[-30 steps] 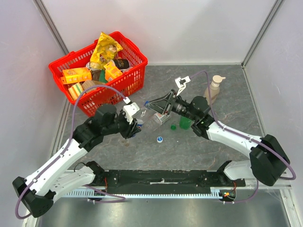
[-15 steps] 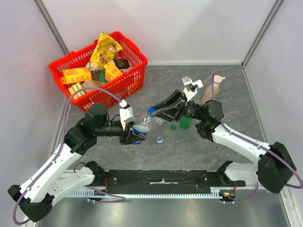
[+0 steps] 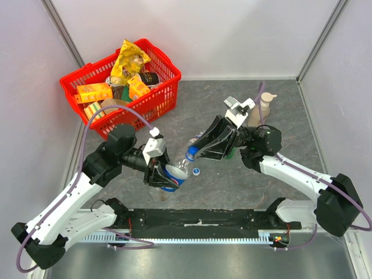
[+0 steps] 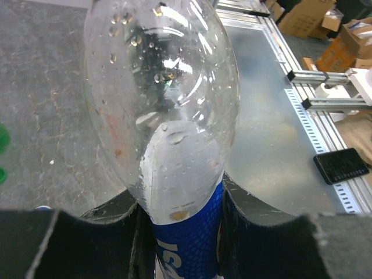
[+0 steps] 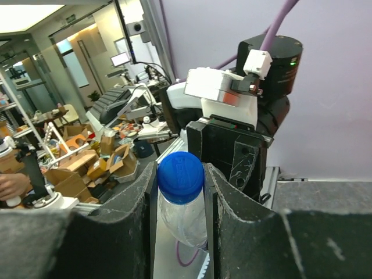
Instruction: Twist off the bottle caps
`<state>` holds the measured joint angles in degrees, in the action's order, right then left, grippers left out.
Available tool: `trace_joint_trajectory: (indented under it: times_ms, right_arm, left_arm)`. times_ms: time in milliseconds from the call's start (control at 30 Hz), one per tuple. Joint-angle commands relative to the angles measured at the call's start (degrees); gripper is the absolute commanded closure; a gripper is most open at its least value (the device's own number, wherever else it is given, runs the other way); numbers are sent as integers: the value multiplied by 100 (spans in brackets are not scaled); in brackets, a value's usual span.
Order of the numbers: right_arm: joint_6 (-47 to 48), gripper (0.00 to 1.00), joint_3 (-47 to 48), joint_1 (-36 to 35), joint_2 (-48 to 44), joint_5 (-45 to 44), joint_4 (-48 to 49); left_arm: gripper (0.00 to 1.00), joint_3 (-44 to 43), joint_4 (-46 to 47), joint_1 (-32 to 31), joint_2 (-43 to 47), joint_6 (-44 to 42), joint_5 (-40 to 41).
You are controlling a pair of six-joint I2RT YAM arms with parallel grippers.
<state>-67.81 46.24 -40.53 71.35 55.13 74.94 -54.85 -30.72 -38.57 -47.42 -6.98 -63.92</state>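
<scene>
My right gripper needs to let go of the bottle's blue cap on the table (image 3: 213,177) beside the loose blue cap, slightly frontward.
My left gripper (image 3: 161,174) is shut on the blue-labelled cola bottle (image 3: 173,178) and holds it tilted above the table, neck toward the right arm. In the left wrist view the jaws (image 4: 181,197) clamp the blue label, and the clear bottle body (image 4: 163,87) fills the frame. My right gripper (image 3: 195,153) is shut on that bottle's blue cap (image 3: 190,156). In the right wrist view both fingers (image 5: 180,167) press the sides of the cap (image 5: 181,179). A loose blue cap (image 3: 197,171) lies on the table. The green bottle (image 3: 231,154) is mostly hidden behind my right gripper.
A red basket (image 3: 163,64) full of packets stands at the back left. A beige pump dispenser (image 3: 264,107) stands at the back right behind my right arm. A clear bottle part (image 3: 196,139) lies just behind the right fingers.
My left gripper has lifted the cola bottle and drawn it nearer. My right gripper has moved up and nearer and stayed closed on its blue cap.
</scene>
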Motion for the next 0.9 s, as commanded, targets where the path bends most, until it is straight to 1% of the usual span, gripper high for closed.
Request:
trace_joint_trajectory:
  times_ms: [0, 267, 433, 600, 700, 867]
  right_arm:
    - [-373, 100, 140, 28, 2, 349, 2122]
    - [-365, 100, 105, 19, 19, 217, 2043]
    - [179, 100, 87, 19, -103, 42, 1341]
    - [1040, 100, -18, 37, -499, -389, 102]
    - [1620, 100, -97, 72, -780, -792, -873]
    - [2771, 100, -168, 81, -1307, -1627, -2665]
  left_arm:
    - [98, -369, 857, -54, 40, 100, -1149]
    - [98, -263, 901, -46, 92, 127, -894]
    - [98, -149, 849, -46, 215, 110, -815]
    - [98, -8, 840, -46, 496, 66, -666]
    - [98, 53, 874, -37, 698, 30, -526]
    - [98, 237, 1208, -46, 971, 179, 264]
